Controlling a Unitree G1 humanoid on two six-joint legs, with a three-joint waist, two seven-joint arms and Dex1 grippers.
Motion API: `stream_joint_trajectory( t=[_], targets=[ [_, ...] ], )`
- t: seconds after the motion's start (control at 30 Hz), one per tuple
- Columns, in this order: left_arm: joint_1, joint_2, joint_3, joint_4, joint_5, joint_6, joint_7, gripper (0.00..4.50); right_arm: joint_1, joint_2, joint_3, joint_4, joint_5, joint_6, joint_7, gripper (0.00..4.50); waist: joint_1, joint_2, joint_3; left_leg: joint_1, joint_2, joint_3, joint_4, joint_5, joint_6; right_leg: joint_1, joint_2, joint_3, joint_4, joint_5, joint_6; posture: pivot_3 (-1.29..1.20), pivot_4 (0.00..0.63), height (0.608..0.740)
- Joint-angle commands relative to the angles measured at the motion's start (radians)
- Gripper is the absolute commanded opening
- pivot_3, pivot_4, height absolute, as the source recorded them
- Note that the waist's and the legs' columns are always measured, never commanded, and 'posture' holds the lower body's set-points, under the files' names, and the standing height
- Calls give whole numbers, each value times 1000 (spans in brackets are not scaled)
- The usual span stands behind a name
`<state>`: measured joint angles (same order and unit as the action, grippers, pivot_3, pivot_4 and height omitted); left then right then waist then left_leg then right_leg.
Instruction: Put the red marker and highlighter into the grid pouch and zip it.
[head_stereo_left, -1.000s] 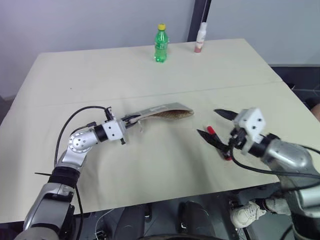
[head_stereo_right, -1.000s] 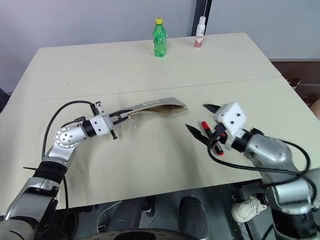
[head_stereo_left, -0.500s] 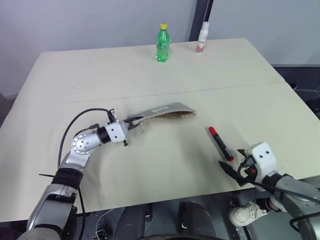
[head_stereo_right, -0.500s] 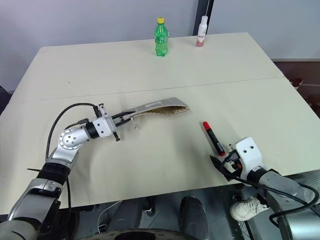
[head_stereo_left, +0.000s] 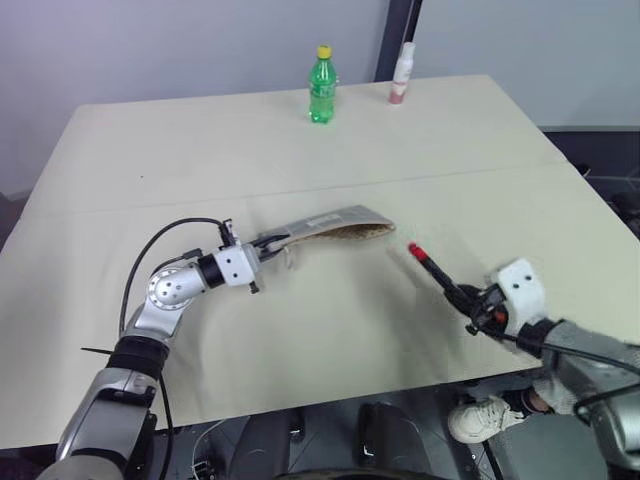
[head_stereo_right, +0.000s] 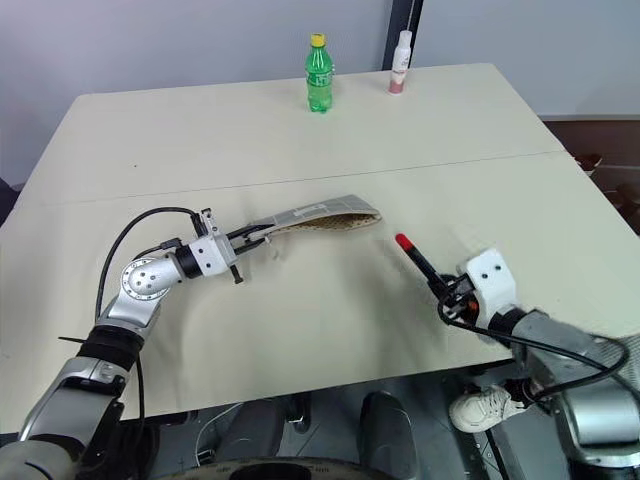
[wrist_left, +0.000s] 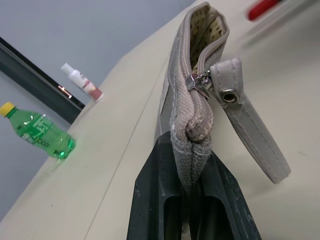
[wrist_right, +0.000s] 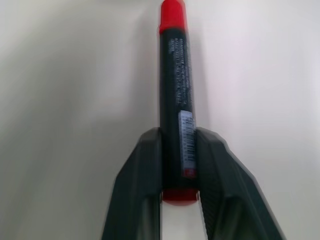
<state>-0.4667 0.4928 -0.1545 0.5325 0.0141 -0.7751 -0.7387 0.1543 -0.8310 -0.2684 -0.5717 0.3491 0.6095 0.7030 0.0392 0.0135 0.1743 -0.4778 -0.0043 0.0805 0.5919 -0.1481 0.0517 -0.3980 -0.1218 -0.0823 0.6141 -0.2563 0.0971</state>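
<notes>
Next, my right gripper releases the red marker just inside the wide-open opening of the grid pouch (head_stereo_left: 366, 241), letting go of it there.
My left gripper (head_stereo_left: 262, 247) is shut on the near end of the grid pouch (head_stereo_left: 335, 225), holding it on edge just above the table. The pouch mouth (wrist_left: 205, 20) gapes open at its far end, and the zipper pull and strap (wrist_left: 235, 105) hang by my fingers (wrist_left: 150, 200). Right of the pouch, the red marker (head_stereo_left: 432, 268) is slightly raised with its red cap toward the pouch mouth. My right gripper (head_stereo_left: 470, 300) is shut on its rear end, the black barrel (wrist_right: 175, 90) clamped between both fingers (wrist_right: 137, 170). The highlighter is out of view.
A green bottle with a yellow cap (head_stereo_left: 320, 85) and a small white and pink spray bottle (head_stereo_left: 401, 75) stand at the far edge of the beige table (head_stereo_left: 200, 160). My right arm hangs close to the table's front edge (head_stereo_left: 400, 385).
Half a second ago the marker lay on the table with my right gripper open behind it at the front edge. Now that gripper is shut on the marker. The left gripper and pouch stayed put.
</notes>
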Motion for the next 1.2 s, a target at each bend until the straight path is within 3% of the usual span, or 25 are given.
stream_joint_trajectory(
  t=[0.03,0.13,0.27,0.63,0.77,0.93,1.2],
  targets=[
    [-17,-6,-1,-9,-1,-21,2,0,-18,-51,-4,-47,17,-129,131,395,1,-4,-1,0,1,-1,0,0,0,1,0,-1,-1,0,0,0,150,740],
    [-20,-19,-8,-14,-2,-24,1,0,-107,-85,91,-14,-64,-175,126,395,-1,-4,-1,0,1,-1,0,-1,1,0,-1,-1,-2,0,-1,0,150,740],
    [-31,-45,-14,-33,-33,-32,-10,0,-197,-51,200,108,-156,-233,96,395,1,-5,-1,0,1,1,1,-1,1,0,-3,-2,-2,1,-1,0,150,740],
    [-43,-41,-41,-51,-14,-60,-48,0,-390,-45,322,243,-295,-316,109,395,-1,-5,-1,-1,1,4,3,-2,3,-1,-2,-3,0,4,1,0,150,740],
    [-65,-75,-63,-54,-38,-42,-79,0,-557,-11,492,326,-453,-364,118,395,-2,-5,-1,-1,1,4,4,-2,3,-2,-3,-3,0,4,0,0,150,740],
    [-88,-100,-64,-69,-80,-8,-114,0,-708,69,597,426,-540,-434,137,395,-2,-5,-1,-2,1,6,4,-2,4,-3,-4,-3,0,4,0,0,150,740],
    [-84,-95,-53,-98,-162,37,-202,0,-734,126,641,514,-621,-570,128,395,-2,-5,-1,-2,1,7,5,-2,4,-4,-3,-3,2,6,4,0,150,740]
  ],
)
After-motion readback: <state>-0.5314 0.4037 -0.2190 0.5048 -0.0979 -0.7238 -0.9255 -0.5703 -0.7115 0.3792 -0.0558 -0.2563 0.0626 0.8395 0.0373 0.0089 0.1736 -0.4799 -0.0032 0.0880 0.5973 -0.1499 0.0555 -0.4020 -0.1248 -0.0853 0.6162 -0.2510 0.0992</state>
